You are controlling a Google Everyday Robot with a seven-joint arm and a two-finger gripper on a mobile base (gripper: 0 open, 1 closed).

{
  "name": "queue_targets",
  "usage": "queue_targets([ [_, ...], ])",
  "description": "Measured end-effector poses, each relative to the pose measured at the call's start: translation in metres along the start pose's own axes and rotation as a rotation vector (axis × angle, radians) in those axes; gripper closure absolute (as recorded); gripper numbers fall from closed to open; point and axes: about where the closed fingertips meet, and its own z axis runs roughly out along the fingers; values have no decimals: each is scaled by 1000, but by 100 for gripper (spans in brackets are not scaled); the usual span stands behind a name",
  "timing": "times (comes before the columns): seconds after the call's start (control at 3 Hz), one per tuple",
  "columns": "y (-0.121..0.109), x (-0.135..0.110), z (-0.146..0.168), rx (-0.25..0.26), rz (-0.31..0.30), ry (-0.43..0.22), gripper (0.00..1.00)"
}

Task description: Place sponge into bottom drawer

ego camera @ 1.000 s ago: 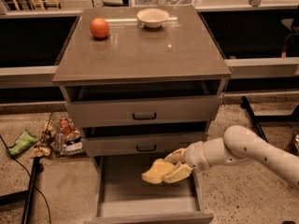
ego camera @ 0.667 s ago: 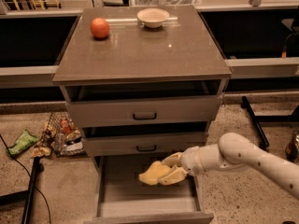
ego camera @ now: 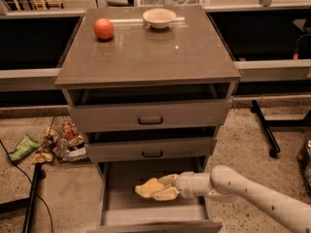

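Observation:
Next, my gripper releases the pale-yellow sponge on the grey inside of the bottom drawer (ego camera: 148, 190), close to its middle.
The bottom drawer (ego camera: 146, 212) is pulled out, its flat grey interior showing. My gripper (ego camera: 163, 188) reaches in from the right, low over the drawer's middle, and is shut on the pale-yellow sponge (ego camera: 148, 188), which sticks out to the left of the fingers. The sponge hangs just above the drawer floor; I cannot tell whether it touches it. My white arm (ego camera: 243, 193) crosses the drawer's right wall.
An orange fruit (ego camera: 103, 29) and a shallow pinkish bowl (ego camera: 159, 18) sit on the cabinet top (ego camera: 160, 52). The two upper drawers (ego camera: 150, 115) are slightly open. A wire basket of packets (ego camera: 65, 141) and a green bag (ego camera: 22, 147) lie on the floor at left. A dark stand leg (ego camera: 265, 127) is at right.
My gripper has moved left and lower with the sponge, deeper over the bottom drawer. The cabinet and its top objects have not moved.

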Motion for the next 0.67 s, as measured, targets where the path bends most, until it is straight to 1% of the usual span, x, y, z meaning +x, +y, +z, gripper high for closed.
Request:
queue_targets([
  [0.33,-25,33,40,8,77,-8,100],
  [0.67,-44,61,69,2,146,6,100],
])
